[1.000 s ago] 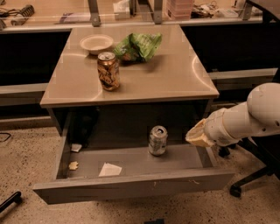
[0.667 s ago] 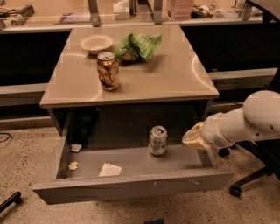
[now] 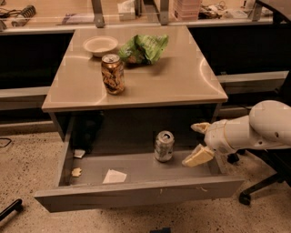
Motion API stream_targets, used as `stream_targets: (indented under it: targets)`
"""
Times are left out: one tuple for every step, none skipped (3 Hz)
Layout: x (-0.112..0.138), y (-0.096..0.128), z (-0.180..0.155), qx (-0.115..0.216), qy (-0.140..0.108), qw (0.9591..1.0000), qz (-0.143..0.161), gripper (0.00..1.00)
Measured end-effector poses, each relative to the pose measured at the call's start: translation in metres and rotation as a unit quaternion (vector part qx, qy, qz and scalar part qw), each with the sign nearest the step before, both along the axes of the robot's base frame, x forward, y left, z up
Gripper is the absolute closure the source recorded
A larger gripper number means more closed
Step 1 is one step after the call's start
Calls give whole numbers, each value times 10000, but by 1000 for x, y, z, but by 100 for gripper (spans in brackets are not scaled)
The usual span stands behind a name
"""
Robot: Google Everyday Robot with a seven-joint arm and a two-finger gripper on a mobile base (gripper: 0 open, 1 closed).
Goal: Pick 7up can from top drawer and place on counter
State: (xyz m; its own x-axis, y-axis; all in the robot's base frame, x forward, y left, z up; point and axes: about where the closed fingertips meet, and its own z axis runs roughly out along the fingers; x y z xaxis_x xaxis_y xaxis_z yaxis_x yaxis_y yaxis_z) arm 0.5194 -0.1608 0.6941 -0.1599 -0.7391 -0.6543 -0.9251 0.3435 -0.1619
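The robot's gripper will close around the upper part of the 7up can (image 3: 164, 143), just below its pull-tab top, while the can stands in the drawer.
The 7up can (image 3: 164, 146), silvery-grey with a pull-tab top, stands upright on the floor of the open top drawer (image 3: 136, 195), right of its middle. My gripper (image 3: 198, 142) reaches in from the right, just right of the can and apart from it. Its two cream fingers are spread open, one (image 3: 200, 127) behind and one (image 3: 197, 156) in front, with nothing between them. The beige counter (image 3: 182, 82) lies above the drawer.
On the counter stand a brown-and-gold can (image 3: 112, 73), a white bowl (image 3: 100, 45) and a green crumpled bag (image 3: 144, 48). Paper scraps (image 3: 114, 176) lie on the drawer floor. A cluttered desk with metal legs (image 3: 97, 9) runs behind. A chair base (image 3: 254, 189) stands at the right.
My gripper has moved left inside the drawer, closer to the 7up can. The can and the counter things have not moved.
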Motion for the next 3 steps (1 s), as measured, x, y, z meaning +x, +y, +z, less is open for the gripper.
stream_targets:
  targets:
    - [10,10,-5,260,-142,9996,9,25]
    - [21,27,-11,539,-256,9982,52,25]
    - [28,48,-19,734,-255,9968,200,22]
